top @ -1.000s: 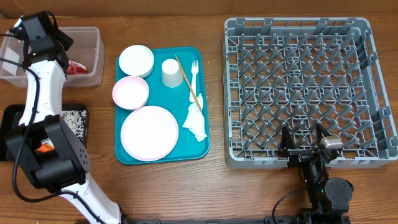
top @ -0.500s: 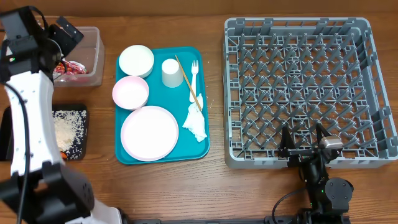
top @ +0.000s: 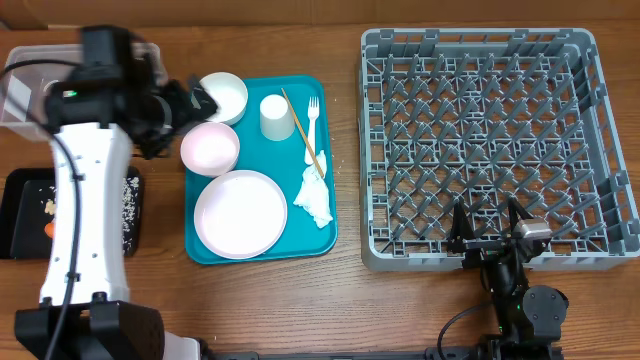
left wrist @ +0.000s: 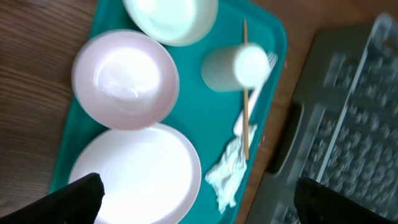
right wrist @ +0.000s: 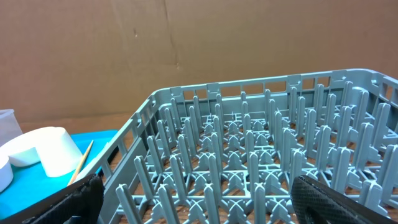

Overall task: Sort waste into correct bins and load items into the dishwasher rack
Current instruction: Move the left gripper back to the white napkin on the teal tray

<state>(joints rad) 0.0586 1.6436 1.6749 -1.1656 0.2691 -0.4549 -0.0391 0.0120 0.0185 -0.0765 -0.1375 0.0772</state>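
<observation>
The crumpled napkin's wide near half (top: 313,198) (left wrist: 227,177), just clear of the end of the wooden stick, should be gripped next by my left gripper once it gets there.
My left gripper (top: 188,100) is open and empty, over the left edge of the teal tray beside the white and pink bowls (top: 220,96) (top: 210,148). Its wrist view looks down on the bowls (left wrist: 126,81), the round plate (left wrist: 140,177), the white cup (left wrist: 236,67), the wooden stick (left wrist: 245,87) and the crumpled napkin (left wrist: 230,174). The plate (top: 240,212), cup (top: 275,117), fork (top: 313,118), stick (top: 298,122) and napkin (top: 313,196) lie on the tray. The black tray (top: 20,215) holds grainy scraps (top: 128,195) and an orange carrot (top: 50,228). My right gripper (top: 490,232) is open at the grey rack's (top: 480,130) front edge. The red wrapper is hidden.
The clear tub (top: 25,75) at the far left is mostly covered by my left arm. The teal tray (top: 325,235) lies between the bins and the rack. The right wrist view shows the rack's pegs (right wrist: 249,155) and the cup (right wrist: 43,152) at the left.
My left arm has swung right from over the clear tub to the teal tray's left edge, still partly covering the black tray. The right arm has not moved.
</observation>
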